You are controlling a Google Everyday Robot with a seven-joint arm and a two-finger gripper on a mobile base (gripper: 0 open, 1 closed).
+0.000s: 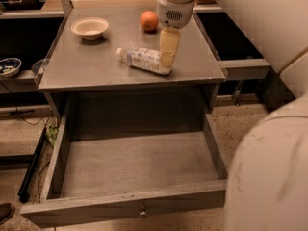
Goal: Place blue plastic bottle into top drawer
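Next, the gripper grips the plastic bottle's body (153, 61), just past its middle toward the end opposite the white cap.
The clear plastic bottle (143, 59) lies on its side on the grey table top (96, 69), white cap pointing left. My gripper (168, 57) hangs down from its white wrist and reaches the bottle's right end, at or just above it. The top drawer (130, 165) is pulled fully open below the table top and nothing lies in it. A small round knob (142, 209) sits at the centre of its front panel.
An orange (149, 20) and a cream bowl (89, 27) stand at the back of the table top. My white arm shell (269, 172) fills the lower right. A dark shelf at the left holds a small patterned bowl (8, 66). Cables lie on the floor at left.
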